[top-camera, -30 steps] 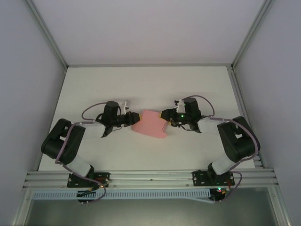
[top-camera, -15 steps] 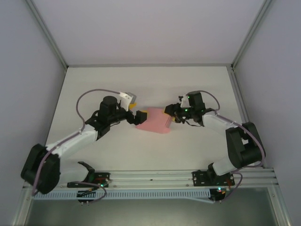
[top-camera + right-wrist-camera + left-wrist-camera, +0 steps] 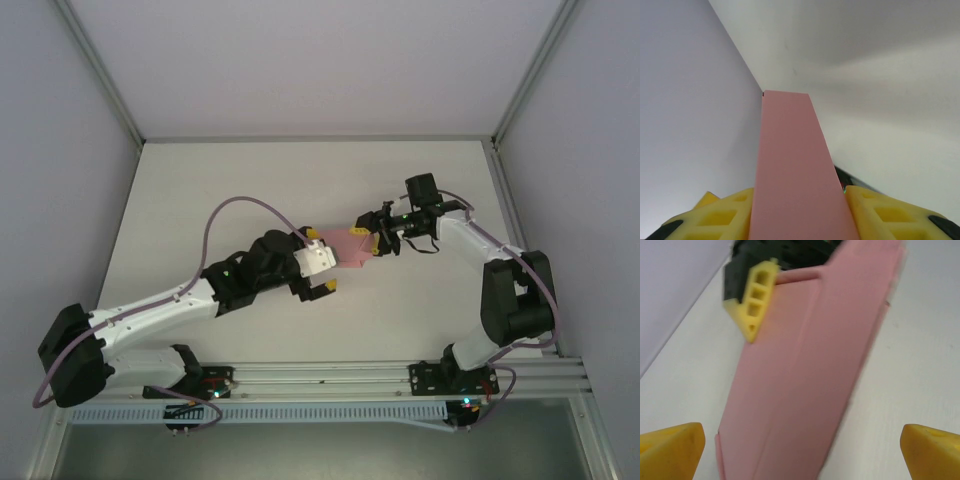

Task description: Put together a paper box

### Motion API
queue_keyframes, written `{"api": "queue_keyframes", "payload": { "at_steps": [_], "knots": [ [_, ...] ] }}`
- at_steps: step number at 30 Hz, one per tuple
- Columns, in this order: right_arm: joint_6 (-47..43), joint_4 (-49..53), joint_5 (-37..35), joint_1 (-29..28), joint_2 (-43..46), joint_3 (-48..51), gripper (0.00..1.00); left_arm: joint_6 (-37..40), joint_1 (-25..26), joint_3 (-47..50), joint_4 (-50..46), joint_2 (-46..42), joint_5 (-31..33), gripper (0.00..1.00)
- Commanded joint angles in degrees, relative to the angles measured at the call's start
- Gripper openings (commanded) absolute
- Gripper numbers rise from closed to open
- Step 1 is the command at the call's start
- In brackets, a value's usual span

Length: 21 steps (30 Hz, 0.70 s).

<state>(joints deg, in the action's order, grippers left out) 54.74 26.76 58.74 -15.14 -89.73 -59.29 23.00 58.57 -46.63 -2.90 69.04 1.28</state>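
Observation:
My right gripper is holding the paper box across its end, so my left gripper needs to grab the opposite end (image 3: 771, 460) before my right gripper opens and pinches one edge.
The pink paper box (image 3: 347, 250) sits mid-table, closed and with thick sides, its left part hidden under my left wrist. My right gripper (image 3: 367, 241) is shut on the box's right end. In the right wrist view the box (image 3: 790, 160) runs as a long pink strip out from between my right gripper's (image 3: 800, 222) yellow fingers (image 3: 715, 217). My left gripper (image 3: 324, 263) stands open just short of the box's near-left end. In the left wrist view the box (image 3: 810, 370) stretches away between my left gripper's (image 3: 800, 455) wide-apart fingertips (image 3: 672, 450), which do not touch it. The right gripper's yellow finger (image 3: 757, 297) shows on the box's far end.
White tabletop (image 3: 230, 190) enclosed by grey walls with aluminium posts; a metal rail (image 3: 320, 375) runs along the near edge. The left arm's cable (image 3: 245, 205) loops above the table, left of the box.
My left arm has swung round from the box's left side to its near-left end, with its gripper open. My right gripper has carried the box a little to the right.

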Motion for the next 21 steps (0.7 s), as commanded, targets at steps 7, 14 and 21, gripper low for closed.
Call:
{"api": "queue_keyframes", "payload": {
  "at_steps": [7,14,21],
  "knots": [
    [-1.03,9.45,5.19,0.48,-0.41,-1.57,0.32,7.17,3.38,-2.89,-2.46,3.84,16.09,1.00],
    [0.86,7.08,6.51,0.37,0.97,-0.58,0.33,6.79,3.40,-2.67,-1.95,4.59,18.67,0.91],
    [-0.45,7.93,5.20,0.46,2.14,-0.07,0.44,8.17,3.42,-1.49,1.12,2.25,19.83,0.61]
  ]
}}
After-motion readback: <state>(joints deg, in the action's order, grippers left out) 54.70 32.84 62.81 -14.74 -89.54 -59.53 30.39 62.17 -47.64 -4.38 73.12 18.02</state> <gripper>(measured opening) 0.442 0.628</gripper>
